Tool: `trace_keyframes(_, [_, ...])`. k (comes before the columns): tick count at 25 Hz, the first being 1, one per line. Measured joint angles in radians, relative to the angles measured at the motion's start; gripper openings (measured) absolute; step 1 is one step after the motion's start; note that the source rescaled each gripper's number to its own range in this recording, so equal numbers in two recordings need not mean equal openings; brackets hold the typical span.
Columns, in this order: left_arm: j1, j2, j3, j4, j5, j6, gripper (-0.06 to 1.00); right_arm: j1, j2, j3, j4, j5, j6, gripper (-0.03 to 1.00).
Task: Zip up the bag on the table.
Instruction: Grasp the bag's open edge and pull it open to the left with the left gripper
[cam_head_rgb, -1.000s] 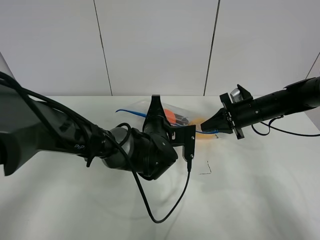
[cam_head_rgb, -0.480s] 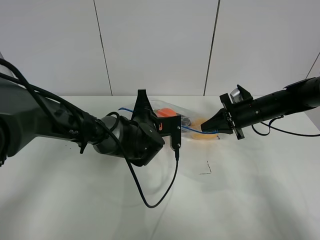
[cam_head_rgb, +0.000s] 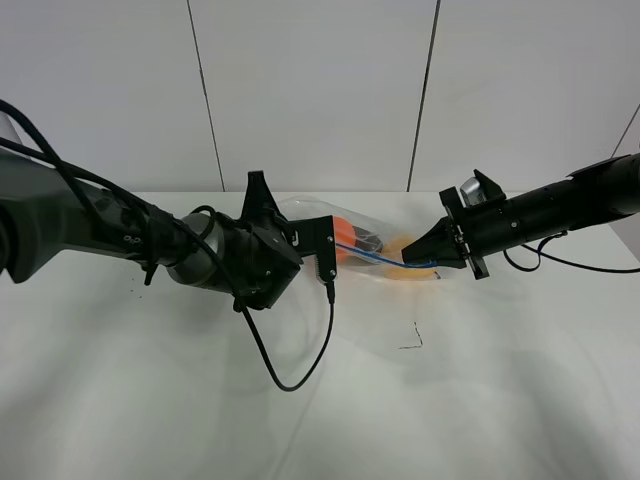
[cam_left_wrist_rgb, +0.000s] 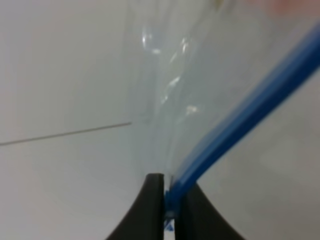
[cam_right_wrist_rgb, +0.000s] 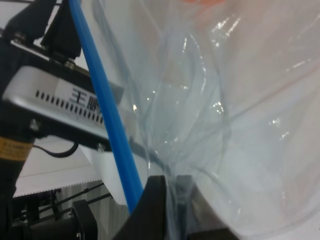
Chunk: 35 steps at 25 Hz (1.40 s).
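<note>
My left gripper needs to release the blue zip strip's end on the table (cam_head_rgb: 257, 227) to the left of the orange item.
The bag (cam_head_rgb: 372, 243) is clear crinkly plastic and lies on the table (cam_head_rgb: 520, 400), held between my two grippers. Orange, dark and yellow items show through it. Its blue zip strip (cam_head_rgb: 385, 259) runs along its near edge. My left gripper (cam_head_rgb: 262, 196) is at the bag's left end; in the left wrist view it (cam_left_wrist_rgb: 169, 202) is shut on the blue zip strip (cam_left_wrist_rgb: 240, 117). My right gripper (cam_head_rgb: 410, 259) is shut on the bag's right end; in the right wrist view it (cam_right_wrist_rgb: 172, 200) pinches the clear plastic beside the blue strip (cam_right_wrist_rgb: 107, 115).
A small black mark (cam_head_rgb: 412, 340) lies on the table in front of the bag. The left arm's black cable (cam_head_rgb: 295, 375) loops down over the table. A white panelled wall (cam_head_rgb: 310, 90) stands behind.
My left gripper has slid to the left along the blue zip strip, and its arm has drawn back left. The right gripper has held still on the bag's right end.
</note>
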<state>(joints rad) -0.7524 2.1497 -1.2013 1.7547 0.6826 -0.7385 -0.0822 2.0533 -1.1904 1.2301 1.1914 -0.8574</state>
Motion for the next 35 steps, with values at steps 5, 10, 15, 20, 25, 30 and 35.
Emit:
trace_keyframes(5, [0.042,0.0,0.0,0.0,-0.008,0.0,0.0,0.0,0.0,0.0,-0.001,0.001,0.0,0.0])
trace_keyframes(10, [0.069,0.0,0.0,0.0,-0.014,0.001,0.0,0.0,0.0,0.0,-0.004,0.001,0.0,0.0])
trace_keyframes(15, [0.079,0.0,0.0,0.0,-0.02,0.001,0.0,0.0,0.0,0.0,-0.005,0.001,0.0,0.0])
trace_keyframes(20, [0.089,0.0,0.0,0.0,-0.034,0.001,0.0,0.0,0.0,0.0,-0.005,0.001,0.0,0.0])
trace_keyframes(25, [0.101,0.0,0.0,0.0,-0.039,0.001,0.0,0.0,0.0,0.0,-0.005,0.002,0.0,0.0])
trace_keyframes(30, [0.12,0.0,0.0,0.0,-0.038,0.001,0.0,0.0,0.0,0.0,-0.007,0.002,0.001,0.0])
trace_keyframes(35, [0.123,0.0,0.001,0.0,-0.042,0.001,0.0,0.0,0.0,0.0,-0.006,0.002,0.001,0.0])
